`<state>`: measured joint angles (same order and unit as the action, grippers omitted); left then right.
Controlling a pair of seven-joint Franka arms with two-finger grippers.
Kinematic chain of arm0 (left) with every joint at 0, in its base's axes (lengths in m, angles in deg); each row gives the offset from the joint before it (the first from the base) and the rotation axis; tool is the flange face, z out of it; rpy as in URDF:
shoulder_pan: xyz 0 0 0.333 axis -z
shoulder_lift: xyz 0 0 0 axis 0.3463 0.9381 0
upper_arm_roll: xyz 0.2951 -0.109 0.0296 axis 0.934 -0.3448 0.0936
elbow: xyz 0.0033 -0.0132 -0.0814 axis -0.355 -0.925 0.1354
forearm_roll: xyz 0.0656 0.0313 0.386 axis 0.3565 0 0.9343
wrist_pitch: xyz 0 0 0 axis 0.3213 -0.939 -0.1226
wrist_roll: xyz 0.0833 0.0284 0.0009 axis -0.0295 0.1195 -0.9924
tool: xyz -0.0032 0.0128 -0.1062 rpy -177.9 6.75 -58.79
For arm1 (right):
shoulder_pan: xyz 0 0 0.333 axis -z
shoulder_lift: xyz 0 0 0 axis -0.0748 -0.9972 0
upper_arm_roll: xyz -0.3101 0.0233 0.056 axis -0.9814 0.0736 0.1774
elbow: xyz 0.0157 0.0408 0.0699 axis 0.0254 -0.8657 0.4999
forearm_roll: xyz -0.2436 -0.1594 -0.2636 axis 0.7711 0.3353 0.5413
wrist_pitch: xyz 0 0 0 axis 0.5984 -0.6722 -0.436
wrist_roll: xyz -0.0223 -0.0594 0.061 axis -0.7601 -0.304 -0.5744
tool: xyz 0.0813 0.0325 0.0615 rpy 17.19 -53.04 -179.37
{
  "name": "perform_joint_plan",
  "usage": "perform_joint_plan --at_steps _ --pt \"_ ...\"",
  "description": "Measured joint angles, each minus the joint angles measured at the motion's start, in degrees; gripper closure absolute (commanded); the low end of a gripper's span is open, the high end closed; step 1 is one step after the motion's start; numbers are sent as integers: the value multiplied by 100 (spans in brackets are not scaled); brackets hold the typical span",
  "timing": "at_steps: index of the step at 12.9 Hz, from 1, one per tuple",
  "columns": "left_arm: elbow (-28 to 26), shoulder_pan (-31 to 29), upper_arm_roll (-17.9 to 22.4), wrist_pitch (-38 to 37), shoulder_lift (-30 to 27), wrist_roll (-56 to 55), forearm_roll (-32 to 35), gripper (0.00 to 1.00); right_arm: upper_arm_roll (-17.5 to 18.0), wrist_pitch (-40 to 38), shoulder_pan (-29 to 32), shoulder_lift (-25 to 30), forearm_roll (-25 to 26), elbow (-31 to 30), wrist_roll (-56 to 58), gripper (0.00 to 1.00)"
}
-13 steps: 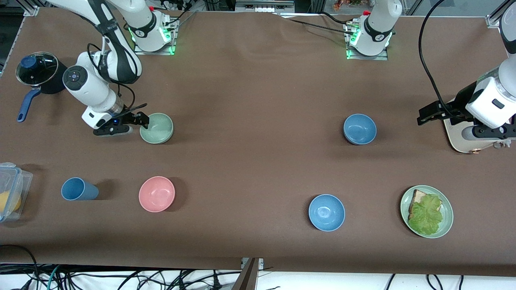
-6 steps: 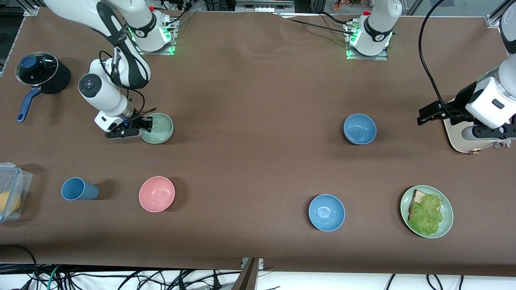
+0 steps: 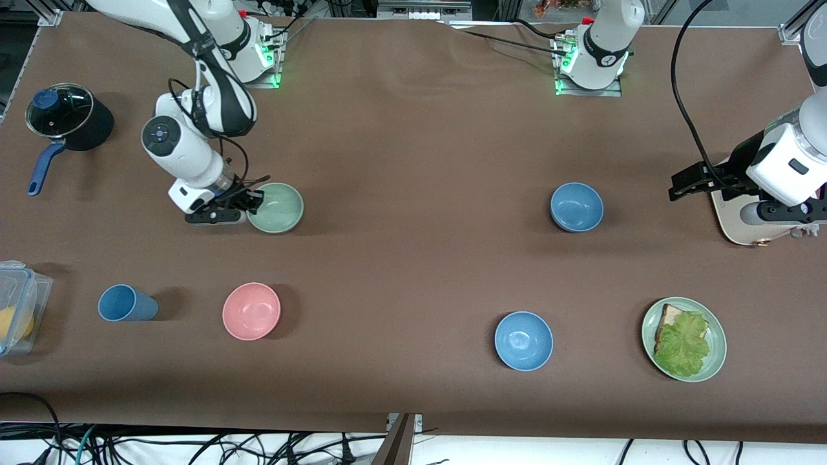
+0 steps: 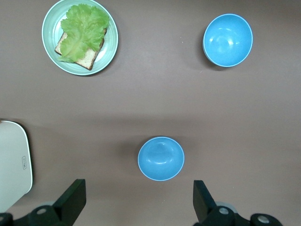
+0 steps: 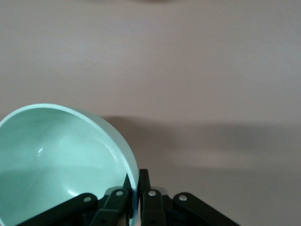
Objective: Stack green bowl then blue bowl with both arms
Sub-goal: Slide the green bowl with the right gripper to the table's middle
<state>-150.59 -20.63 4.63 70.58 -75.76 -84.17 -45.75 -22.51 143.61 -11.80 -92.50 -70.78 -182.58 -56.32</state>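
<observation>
The green bowl will go down between the pink bowl and the muted blue bowl (image 3: 439,224), where my right gripper should set it and let it go.
The green bowl (image 3: 278,208) is pinched by its rim in my right gripper (image 3: 255,200), low over the table toward the right arm's end. In the right wrist view the gripper (image 5: 138,176) is shut on the rim, one finger inside the green bowl (image 5: 56,160) and one outside. The blue bowl (image 3: 576,206), muted and matte, rests on the table toward the left arm's end. My left gripper (image 3: 678,187) waits open in the air beside a white board. Its wrist view shows the blue bowl (image 4: 161,158) ahead of the wide-apart left gripper (image 4: 138,188).
A pink bowl (image 3: 251,310) and a blue cup (image 3: 126,303) lie nearer the camera than the green bowl. A glossy blue bowl (image 3: 523,340) and a green plate with toast (image 3: 683,339) lie nearer too. A black pot (image 3: 64,119), clear container (image 3: 19,307) and white board (image 3: 733,219) sit at the ends.
My right gripper closed on the green bowl's rim and carried it a short way toward the left arm's end. The left arm has not moved.
</observation>
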Motion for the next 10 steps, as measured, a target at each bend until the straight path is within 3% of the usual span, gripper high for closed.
perform_joint_plan --at_steps 3,5,8,10 --pt "1 0 1 0 0 0 0 0 521 -775 -201 -231 -15 1101 -1048 100" --pt "2 0 1 0 1 0 0 0 591 -893 -719 -593 -25 1717 -1912 100" --pt "3 -1 2 0 2 0 0 0 605 -812 -1663 -1498 -2 2679 -3269 100" --pt "4 -2 4 0 2 0 0 0 595 -769 -2312 -2257 342 3479 -4313 100"
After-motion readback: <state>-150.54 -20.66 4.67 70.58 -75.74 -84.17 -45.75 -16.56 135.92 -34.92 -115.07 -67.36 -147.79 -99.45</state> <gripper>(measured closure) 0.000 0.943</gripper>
